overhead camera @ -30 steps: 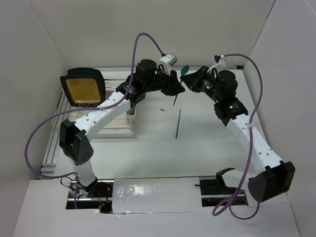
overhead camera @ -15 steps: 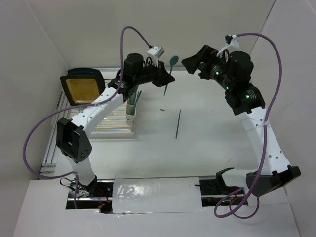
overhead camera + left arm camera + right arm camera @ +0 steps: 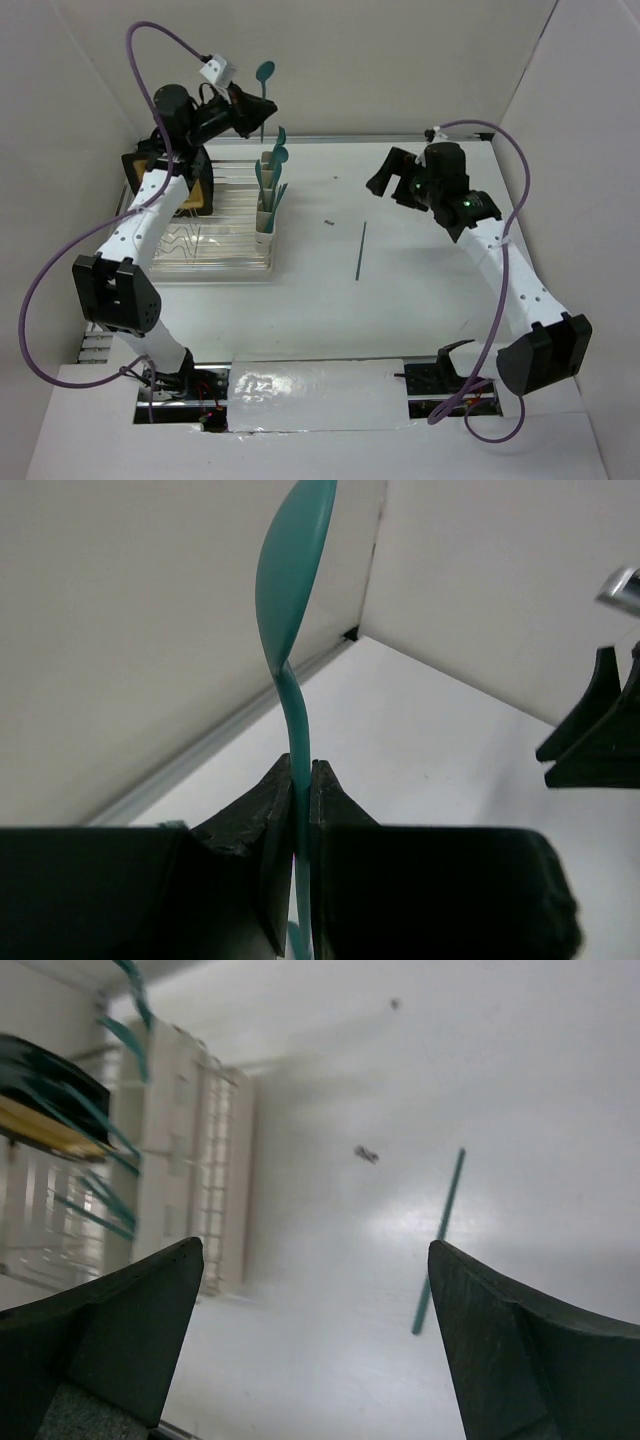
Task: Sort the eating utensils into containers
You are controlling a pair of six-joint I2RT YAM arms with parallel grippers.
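Next, I let go of the teal spoon with my left gripper in the middle cream cup (image 3: 269, 184), beside the spoon that is already standing there.
My left gripper (image 3: 250, 106) is raised at the back left, above the far end of the containers (image 3: 266, 208), a row of cream cups. It is shut on the handle of a teal spoon (image 3: 265, 72), bowl upward. The left wrist view shows the spoon (image 3: 294, 590) pinched edge-on between the jaws of this gripper (image 3: 301, 772). Several teal utensils (image 3: 273, 163) stand in the cups. One thin teal utensil (image 3: 360, 250) lies flat on the table. My right gripper (image 3: 384, 174) hangs open above and to the right of it, holding nothing; its wrist view shows this utensil (image 3: 441, 1233) and the cups (image 3: 203, 1170).
A whitish wire dish rack (image 3: 215, 250) sits left of the cups, with a yellow dark-rimmed plate (image 3: 198, 188) standing at its far end behind my left arm. A small dark speck (image 3: 328, 222) lies on the table. White walls close in the back and both sides.
The right gripper let go of the spoon and opened wide, then drew back right and down. The left gripper took the spoon and swung up and left over the cups.
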